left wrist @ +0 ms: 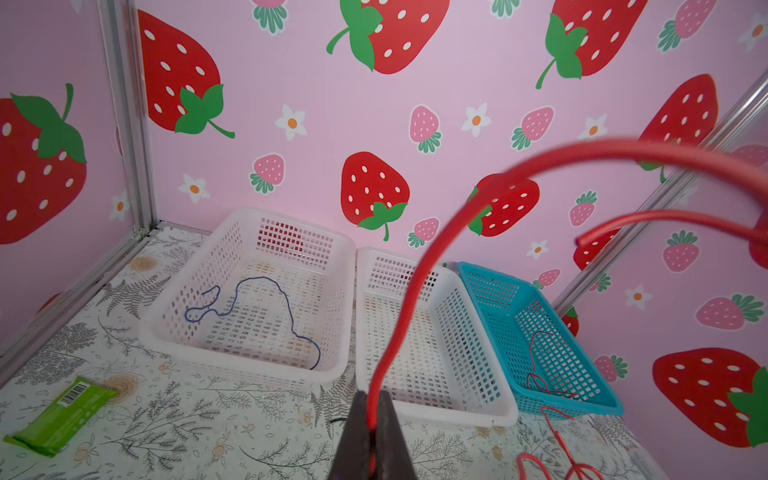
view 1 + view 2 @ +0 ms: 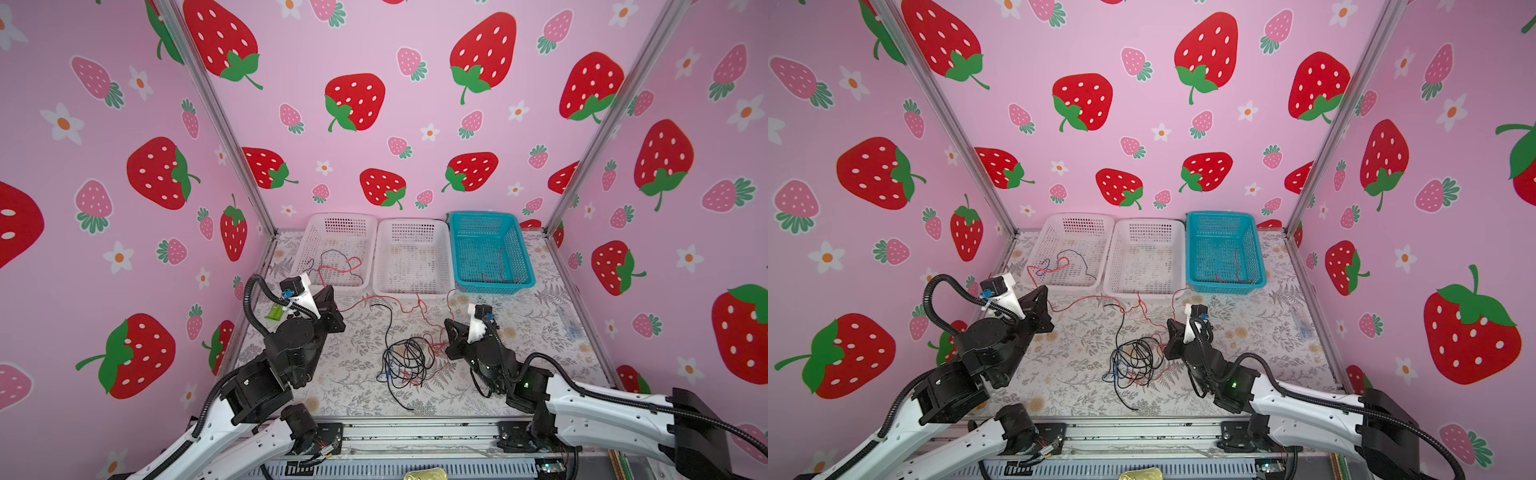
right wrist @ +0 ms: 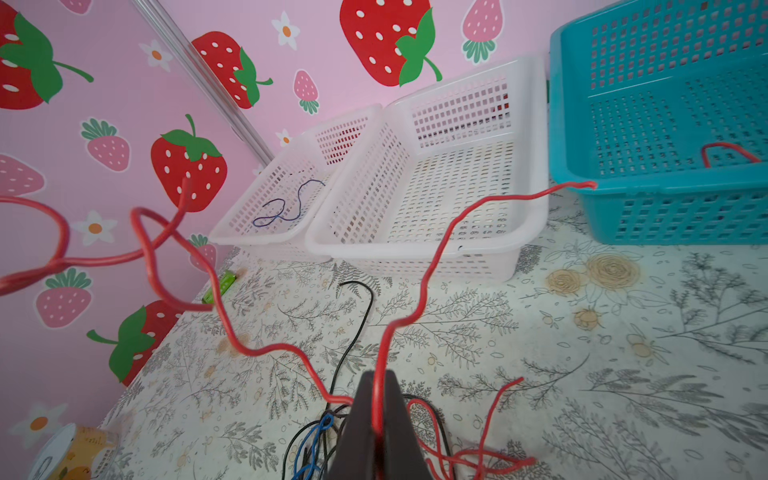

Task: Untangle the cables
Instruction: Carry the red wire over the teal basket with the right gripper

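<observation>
The robot's right gripper should release the red cable on the bottom of the teal basket [image 2: 483, 274] [image 3: 694, 156], near the basket's front side.
A knot of black, red and blue cables [image 2: 405, 361] [image 2: 1133, 359] lies mid-table. My left gripper [image 2: 330, 289] [image 1: 372, 395] hovers in front of the left white basket, shut on a red cable [image 1: 419, 266] that arcs up past the camera. My right gripper [image 2: 448, 322] [image 3: 378, 374] sits just right of the knot, shut on a red cable [image 3: 436, 249] whose free end reaches the teal basket's rim. A red strand [image 2: 374, 298] sags across the table between the two grippers. A blue cable [image 1: 286, 299] lies in the left white basket.
Three baskets line the back wall: a white one [image 2: 340, 216], a second white one [image 2: 411, 221] and a teal one [image 2: 484, 214] holding a thin red cable [image 1: 536, 374]. A green packet [image 2: 274, 311] lies at the left wall. A tape roll [image 3: 70, 453] sits nearby.
</observation>
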Robot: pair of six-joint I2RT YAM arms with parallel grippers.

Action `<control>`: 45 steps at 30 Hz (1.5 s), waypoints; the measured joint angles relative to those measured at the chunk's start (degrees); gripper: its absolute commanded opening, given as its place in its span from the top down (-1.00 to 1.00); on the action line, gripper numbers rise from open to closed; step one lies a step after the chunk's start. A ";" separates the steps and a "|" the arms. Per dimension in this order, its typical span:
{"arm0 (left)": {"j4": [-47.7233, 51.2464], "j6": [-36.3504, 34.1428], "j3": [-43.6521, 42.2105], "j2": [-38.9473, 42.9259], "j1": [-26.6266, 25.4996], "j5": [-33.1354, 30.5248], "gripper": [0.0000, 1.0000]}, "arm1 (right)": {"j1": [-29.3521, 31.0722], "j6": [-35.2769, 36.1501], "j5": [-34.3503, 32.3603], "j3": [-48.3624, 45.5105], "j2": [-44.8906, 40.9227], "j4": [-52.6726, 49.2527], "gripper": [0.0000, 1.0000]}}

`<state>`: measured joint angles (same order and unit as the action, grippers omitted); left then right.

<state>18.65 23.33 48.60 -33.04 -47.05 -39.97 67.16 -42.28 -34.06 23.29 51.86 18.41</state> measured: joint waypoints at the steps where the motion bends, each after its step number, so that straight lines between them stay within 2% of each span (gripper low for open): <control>1: 0.70 -0.94 0.09 0.61 0.04 0.22 1.00 | -0.81 0.28 -0.02 0.11 -0.92 -1.40 1.00; 5: 3.23 -3.32 0.11 2.21 0.22 3.91 1.00 | -5.20 1.22 0.74 1.75 -2.05 -6.82 1.00; 9: 4.22 -4.74 -0.09 3.06 0.39 12.17 1.00 | -9.05 3.08 4.24 2.89 -1.31 -8.85 1.00; 14: 5.86 -5.42 -0.13 -0.07 0.44 22.84 1.00 | -9.42 6.21 8.04 7.04 3.61 -9.57 1.00; 17: 6.80 -6.03 -0.13 -2.25 0.44 25.75 1.00 | -9.46 8.39 7.45 9.57 4.17 -10.80 1.00; 22: 9.07 -9.05 -0.13 -2.75 0.46 25.99 1.00 | -12.13 13.53 3.61 15.39 4.04 -14.49 1.00; 30: 10.29 -15.12 -0.85 -3.28 0.46 24.37 1.00 | -28.22 16.94 4.46 22.93 6.54 -21.00 1.00; 36: 8.26 -17.70 -5.60 0.11 0.46 22.80 1.00 | -41.94 16.39 14.14 27.26 12.70 -22.77 1.00; 45: 6.29 -17.49 -9.05 0.26 0.46 22.45 1.00 | -50.69 14.86 24.68 34.82 27.45 -21.88 1.00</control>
<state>24.95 5.85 39.55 -32.77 -46.59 -17.52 16.47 -27.42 -9.39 58.11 79.31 -3.46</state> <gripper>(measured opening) 0.065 0.059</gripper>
